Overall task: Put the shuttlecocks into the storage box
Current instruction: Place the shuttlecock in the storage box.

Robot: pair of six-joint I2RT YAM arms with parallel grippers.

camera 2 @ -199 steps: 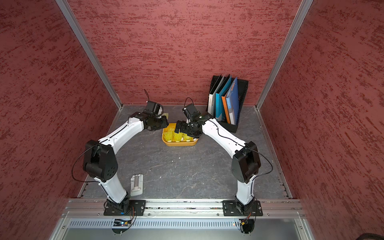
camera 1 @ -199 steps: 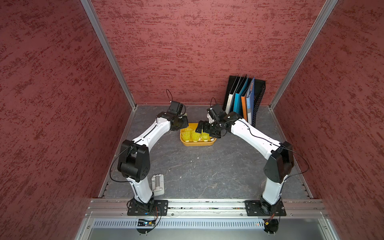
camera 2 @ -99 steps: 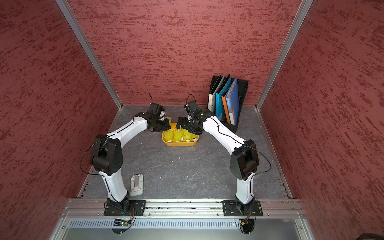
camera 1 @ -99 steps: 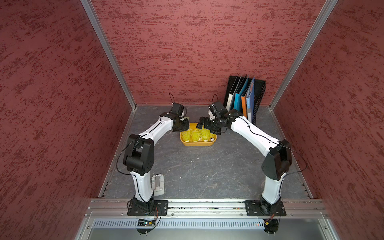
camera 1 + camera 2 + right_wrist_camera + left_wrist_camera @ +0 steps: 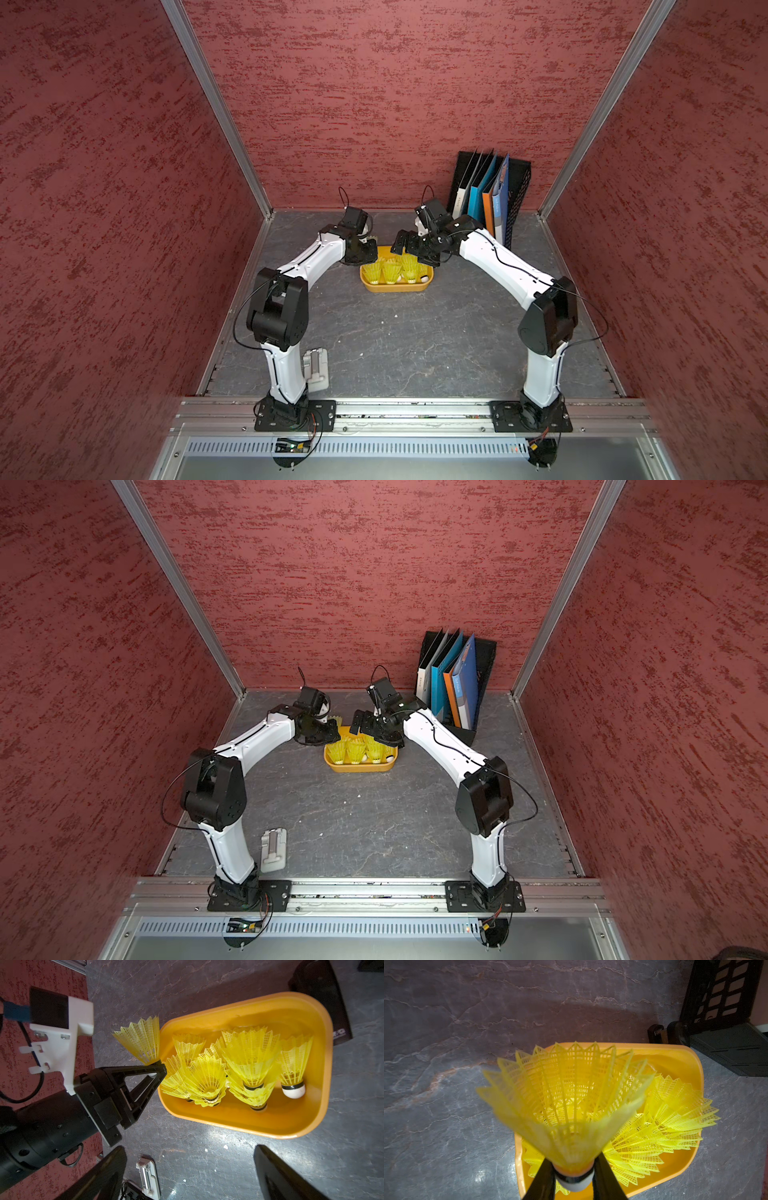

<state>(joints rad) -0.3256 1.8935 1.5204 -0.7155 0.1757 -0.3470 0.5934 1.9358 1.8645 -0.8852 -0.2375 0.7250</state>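
Note:
The robot's left gripper needs to release its shuttlecock inside the storage box [image 5: 372, 265] [image 5: 555, 1118], against the standing shuttlecock that is nearest the left gripper.
The orange-yellow storage box [image 5: 395, 289] [image 5: 357, 769] sits at the middle back of the floor with several neon yellow shuttlecocks [image 5: 392, 270] [image 5: 356, 750] [image 5: 249, 1059] standing and nested inside it. My left gripper [image 5: 574, 1178] [image 5: 160, 1070] [image 5: 365, 246] is shut on the white tip of one shuttlecock [image 5: 566, 1105] [image 5: 141, 1043], skirt up, right at the box's left rim [image 5: 164, 1047]. My right gripper [image 5: 190, 1151] [image 5: 409, 249] hangs open and empty above the box's far right side.
A black mesh file rack with folders [image 5: 494, 191] [image 5: 457, 675] stands at the back right, close behind the right arm. A small grey-white clip [image 5: 316, 365] [image 5: 274, 848] [image 5: 147, 1176] lies by the left arm's base. Red walls close in on three sides.
My left arm has come down, lowering its shuttlecock at the box's left rim. My right gripper has stayed over the box's right side, still open.

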